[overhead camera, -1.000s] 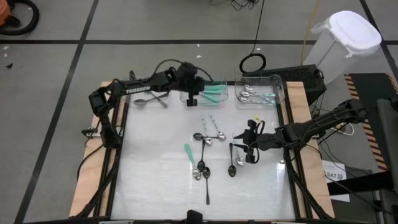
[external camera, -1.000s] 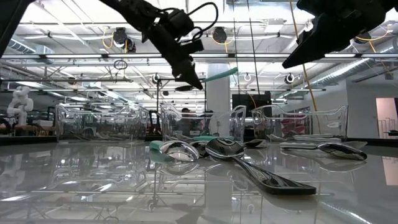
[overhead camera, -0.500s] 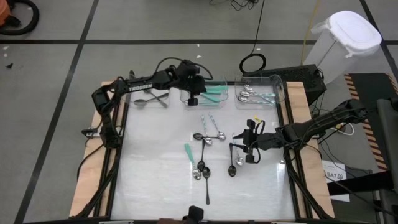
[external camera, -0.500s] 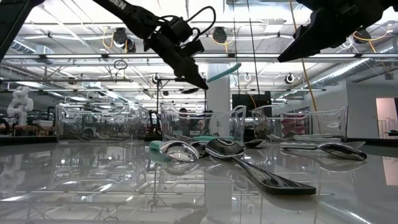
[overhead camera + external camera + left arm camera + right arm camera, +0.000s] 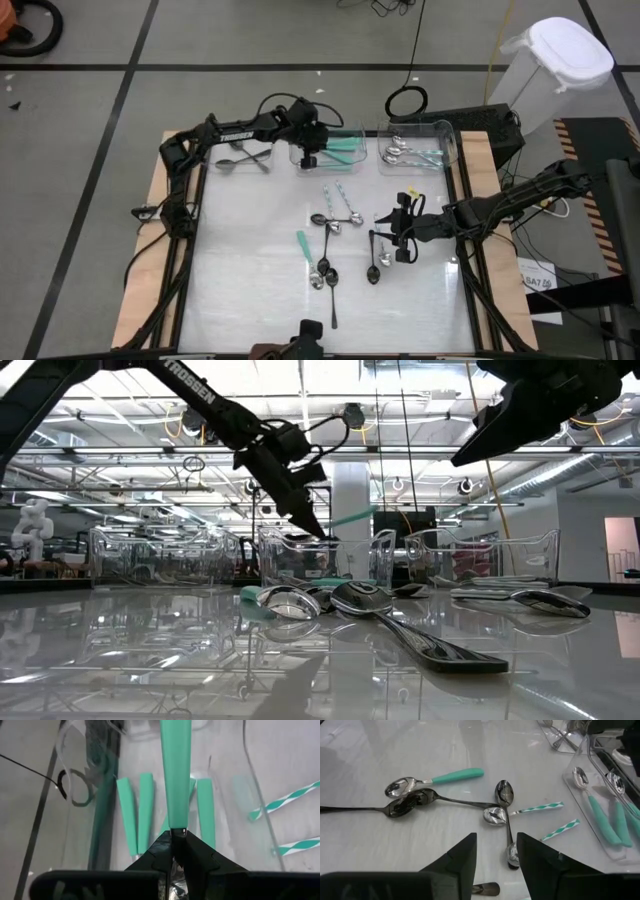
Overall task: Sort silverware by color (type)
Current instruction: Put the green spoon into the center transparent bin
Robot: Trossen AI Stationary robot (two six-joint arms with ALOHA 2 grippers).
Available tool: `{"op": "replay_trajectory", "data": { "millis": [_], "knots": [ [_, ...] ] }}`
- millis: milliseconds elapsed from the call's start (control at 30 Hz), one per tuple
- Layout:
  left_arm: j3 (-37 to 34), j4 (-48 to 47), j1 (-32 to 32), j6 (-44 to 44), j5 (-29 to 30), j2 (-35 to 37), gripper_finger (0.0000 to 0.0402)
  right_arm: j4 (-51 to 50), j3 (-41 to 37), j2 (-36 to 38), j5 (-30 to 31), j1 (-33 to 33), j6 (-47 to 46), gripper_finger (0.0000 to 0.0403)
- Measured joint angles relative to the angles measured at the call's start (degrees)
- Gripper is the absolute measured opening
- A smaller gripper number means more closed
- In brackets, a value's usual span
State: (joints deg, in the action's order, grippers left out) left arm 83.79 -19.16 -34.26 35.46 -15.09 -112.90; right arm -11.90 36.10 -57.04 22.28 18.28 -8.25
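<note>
The teal-handled spoon in my left gripper will be let go across the slanted teal-handled spoon in the middle clear bin (image 5: pixel 335 150) (image 5: pixel 181 822).
My left gripper (image 5: pixel 310 150) hangs over the middle clear bin (image 5: pixel 352 130) at the table's far edge, shut on a teal-handled spoon (image 5: pixel 176 770). Several teal-handled spoons (image 5: pixel 137 812) lie in that bin. My right gripper (image 5: pixel 400 238) is open and hovers right of the table's centre, touching nothing. Loose on the table lie a teal-handled spoon (image 5: pixel 435 779), dark spoons (image 5: pixel 415 800) and striped pale-blue-handled spoons (image 5: pixel 540 808). In the low view the left gripper (image 5: pixel 305 515) shows high up with the teal handle (image 5: pixel 350 517). My left gripper pinches the spoon between its two fingers right where the teal handle ends (image 5: pixel 177 824). The fingers slant down toward the table's right, and the handle runs on straight ahead of them. The spoon is lifted clear above the bin, nearly level. Its bowl is hidden behind the fingers.
A left bin (image 5: pixel 240 158) holds dark spoons and a right bin (image 5: pixel 415 148) holds striped-handled spoons, both at the far edge. The loose spoons cluster around the centre (image 5: pixel 328 272). A white lidded container (image 5: pixel 560 60) stands beyond the table's right far corner.
My left gripper has come down toward the middle bin, carrying the teal-handled spoon with it, still shut. The handle has dropped from well above the bin's rim to just over it and tipped closer to level.
</note>
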Motion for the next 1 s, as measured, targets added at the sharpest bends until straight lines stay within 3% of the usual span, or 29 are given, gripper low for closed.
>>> {"op": "replay_trajectory", "data": {
  "millis": [1000],
  "knots": [
    [0.0, -1.1, -0.1, -2.9, 3.1, -2.3, 0.0033, -0.2, 0.0, 0.0, 0.1, 0.0, 0.0, 0.0136]
  ]
}}
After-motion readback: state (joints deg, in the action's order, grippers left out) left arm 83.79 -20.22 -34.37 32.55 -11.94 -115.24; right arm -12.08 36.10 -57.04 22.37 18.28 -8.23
